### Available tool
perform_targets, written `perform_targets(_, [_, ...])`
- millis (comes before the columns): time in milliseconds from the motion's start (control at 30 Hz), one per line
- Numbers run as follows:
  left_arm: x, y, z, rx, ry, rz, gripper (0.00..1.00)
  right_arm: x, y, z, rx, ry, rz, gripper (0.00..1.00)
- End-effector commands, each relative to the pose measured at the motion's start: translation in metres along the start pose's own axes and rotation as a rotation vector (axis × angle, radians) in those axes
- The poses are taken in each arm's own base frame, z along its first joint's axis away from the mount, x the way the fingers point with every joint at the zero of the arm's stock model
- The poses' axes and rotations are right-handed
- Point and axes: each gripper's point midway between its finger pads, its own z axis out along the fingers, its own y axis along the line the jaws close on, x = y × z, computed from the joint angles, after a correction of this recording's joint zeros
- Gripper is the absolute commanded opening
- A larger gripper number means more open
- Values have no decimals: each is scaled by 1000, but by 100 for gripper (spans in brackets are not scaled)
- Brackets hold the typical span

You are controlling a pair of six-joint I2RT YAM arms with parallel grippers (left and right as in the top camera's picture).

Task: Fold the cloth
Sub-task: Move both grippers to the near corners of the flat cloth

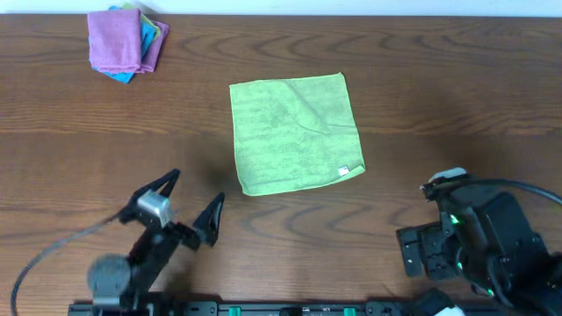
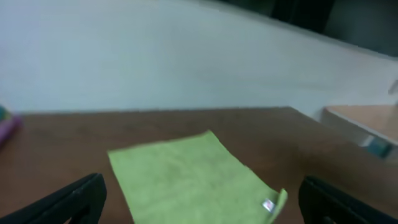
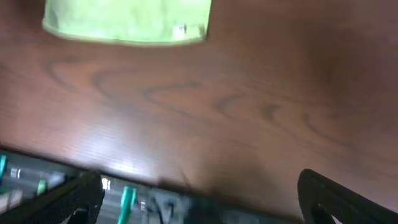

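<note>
I will close my left gripper on the lime-green cloth's near corner (image 1: 247, 192), opposite its white tag along the near edge.
The lime-green cloth (image 1: 295, 132) lies flat and unfolded in the middle of the table, its small white tag (image 1: 344, 171) at the near right corner. It also shows in the left wrist view (image 2: 186, 177) and at the top of the right wrist view (image 3: 127, 22). My left gripper (image 1: 189, 204) is open and empty, near and to the left of the cloth's near left corner. My right gripper (image 1: 420, 219) is open and empty at the near right, well clear of the cloth.
A folded purple cloth (image 1: 118, 41) lies on a blue one (image 1: 121, 76) at the far left corner. The dark wooden table (image 1: 439, 96) spreads all round. A rail with cables (image 3: 130, 202) runs along the near edge.
</note>
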Motion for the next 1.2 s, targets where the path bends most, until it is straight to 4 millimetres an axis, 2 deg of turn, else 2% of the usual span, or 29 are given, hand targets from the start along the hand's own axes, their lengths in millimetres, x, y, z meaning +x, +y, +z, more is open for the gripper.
perform_targets(0, [15,1,21,49,88,-119,100,-2,-2,14,23,-34,-3,99])
perform_targets(100, [24,3,44,64,165,-163,98,-9,4,30,10,-58,7,99])
perform_targets(267, [45,8,82,48,456,-215,100,-26,0,55,28,-69,83,99])
perform_targets(333, [49,10,90,18,558,-214,100,-33,-1,67,11,-61,131,99])
perform_targets(367, [51,15,92,-22,617,-214,96,-38,-1,76,-10,-57,166,98])
perform_targets(467, [55,29,89,-152,770,-215,98,-56,1,112,-134,-22,266,93])
perform_targets(567, [61,30,78,-227,872,-336,98,-73,-2,146,-258,37,379,84])
perform_targets(667, [77,23,66,-265,956,-467,99,-78,-5,176,-330,105,447,82])
perform_targets(700, [86,23,61,-278,1000,-493,100,-80,-3,193,-387,140,478,78])
perform_targets(833, [106,24,60,-318,1073,-595,100,-79,7,230,-489,232,531,73])
perform_targets(867, [109,22,61,-312,1090,-614,100,-77,8,235,-500,250,540,73])
perform_targets(900, [115,18,62,-291,1116,-644,95,-74,11,242,-519,277,551,70])
perform_targets(1033, [140,14,63,-278,1210,-739,95,-66,12,252,-515,328,571,69])
perform_targets(1167, [167,16,61,-293,1304,-801,91,-49,0,255,-420,385,589,72])
